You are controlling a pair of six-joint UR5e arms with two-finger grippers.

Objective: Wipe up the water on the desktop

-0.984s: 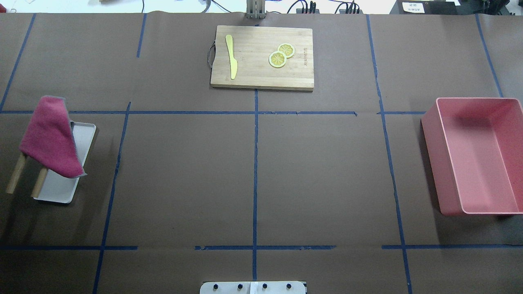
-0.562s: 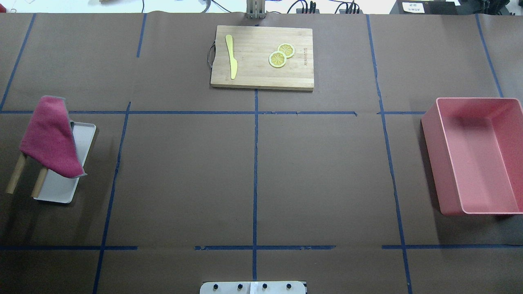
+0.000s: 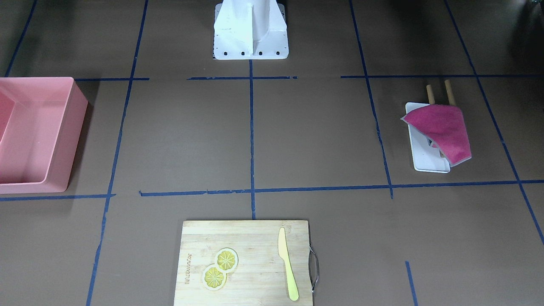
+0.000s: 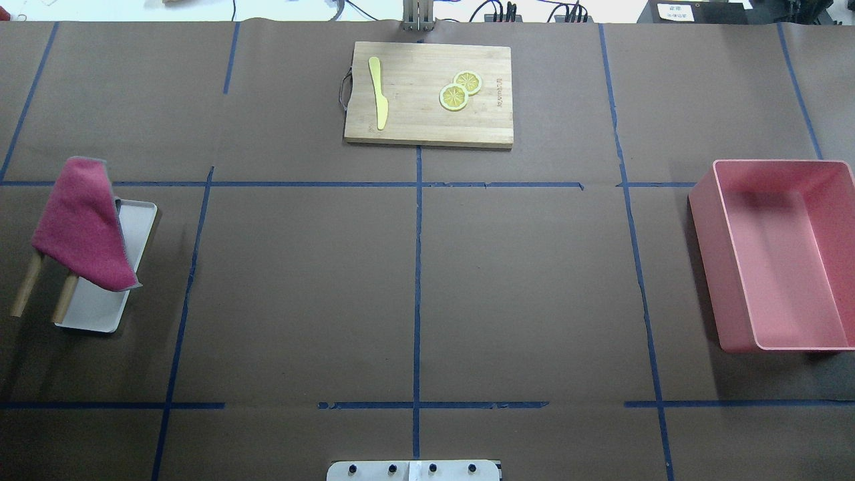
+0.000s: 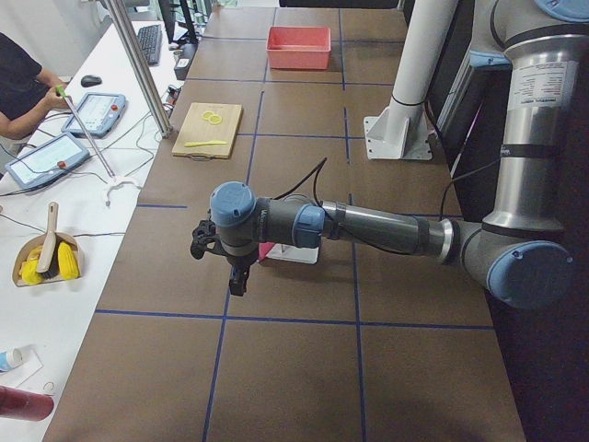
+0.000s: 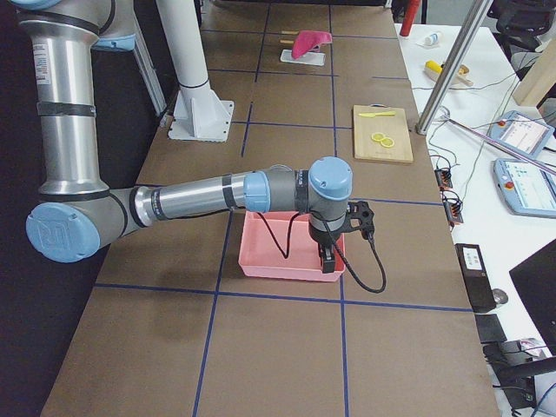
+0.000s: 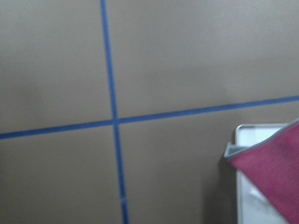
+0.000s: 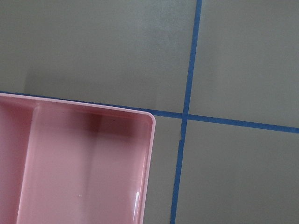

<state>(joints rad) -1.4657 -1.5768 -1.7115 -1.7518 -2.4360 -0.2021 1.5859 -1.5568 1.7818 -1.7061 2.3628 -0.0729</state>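
Note:
The robot's left gripper will next move to the magenta cloth's outer side (image 3: 460, 126), the one farthest from the pink bin, and close there, roughly halfway along it.
The desktop (image 4: 300, 287) is a matte brown surface with blue tape lines; I see no water on it. A magenta cloth (image 4: 83, 224) hangs over two wooden rods above a white tray (image 4: 100, 314) at the left; it also shows in the front view (image 3: 442, 127) and the left wrist view (image 7: 275, 177). My left gripper (image 5: 237, 281) hangs above the desktop near the tray and shows only in the exterior left view, so I cannot tell its state. My right gripper (image 6: 327, 258) hangs over the pink bin and shows only in the exterior right view, so I cannot tell its state.
A bamboo cutting board (image 4: 427, 93) with a yellow knife (image 4: 379, 93) and two lemon slices (image 4: 459, 90) lies at the far middle. A pink bin (image 4: 781, 254) stands at the right. The robot's white base (image 3: 250, 29) is at the near edge.

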